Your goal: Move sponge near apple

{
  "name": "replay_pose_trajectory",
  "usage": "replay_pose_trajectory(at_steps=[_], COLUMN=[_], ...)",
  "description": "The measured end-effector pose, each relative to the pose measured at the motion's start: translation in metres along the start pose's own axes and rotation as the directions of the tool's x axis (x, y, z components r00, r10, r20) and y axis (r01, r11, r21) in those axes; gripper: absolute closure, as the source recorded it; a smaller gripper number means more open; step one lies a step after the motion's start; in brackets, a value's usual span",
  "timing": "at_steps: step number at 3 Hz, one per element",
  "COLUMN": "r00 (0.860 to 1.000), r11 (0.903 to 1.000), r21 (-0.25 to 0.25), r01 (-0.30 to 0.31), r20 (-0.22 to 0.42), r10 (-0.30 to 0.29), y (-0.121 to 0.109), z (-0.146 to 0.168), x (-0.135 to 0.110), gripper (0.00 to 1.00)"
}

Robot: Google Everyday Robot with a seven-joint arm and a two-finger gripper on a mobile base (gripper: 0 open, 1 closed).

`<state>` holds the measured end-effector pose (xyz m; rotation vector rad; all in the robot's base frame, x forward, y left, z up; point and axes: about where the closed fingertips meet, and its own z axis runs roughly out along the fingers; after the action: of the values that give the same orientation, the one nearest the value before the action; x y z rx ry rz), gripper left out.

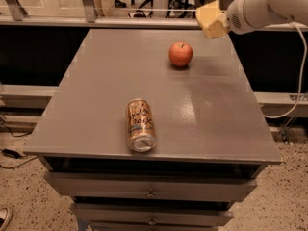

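Note:
My gripper has the sponge. It will let go of it on the grey table (pixel 201 60), close beside the apple on the side of the white arm.
The apple (pixel 180 54) is red-orange and round with a small stem dimple. It stands on the far right part of the grey table (pixel 96 105). My gripper (pixel 211 19) hangs in the air above the table's far right corner, up and to the right of the apple and apart from it. The white arm (pixel 269 4) reaches in from the upper right. I see the pale yellow sponge with wavy sides held in my gripper above the table.
An orange-patterned drink can (pixel 140 124) lies on its side near the front middle of the table. Drawers (pixel 149 194) sit below the front edge. A railing (pixel 86 4) and chairs stand behind the table. A cable (pixel 298 81) hangs at the right.

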<state>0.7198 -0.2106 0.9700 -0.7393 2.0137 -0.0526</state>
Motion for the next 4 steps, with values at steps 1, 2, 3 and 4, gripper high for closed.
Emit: replay_pose_trajectory(at_steps=[1, 2, 3, 4], r00=[0.999, 0.997, 0.996, 0.992], r11=[0.9993, 0.9964, 0.9893, 0.9861], r21=[-0.011, -0.065, -0.129, -0.134], r01=[-0.034, -0.054, -0.068, -0.097], r20=[-0.040, -0.053, -0.064, -0.093], r10=[0.034, 0.050, 0.060, 0.085], y=[-0.001, 0.014, 0.034, 0.039], z=[-0.014, -0.003, 0.021, 0.030], x=[0.031, 0.045, 0.053, 0.070], gripper=[1.00, 1.00, 1.00, 1.00])
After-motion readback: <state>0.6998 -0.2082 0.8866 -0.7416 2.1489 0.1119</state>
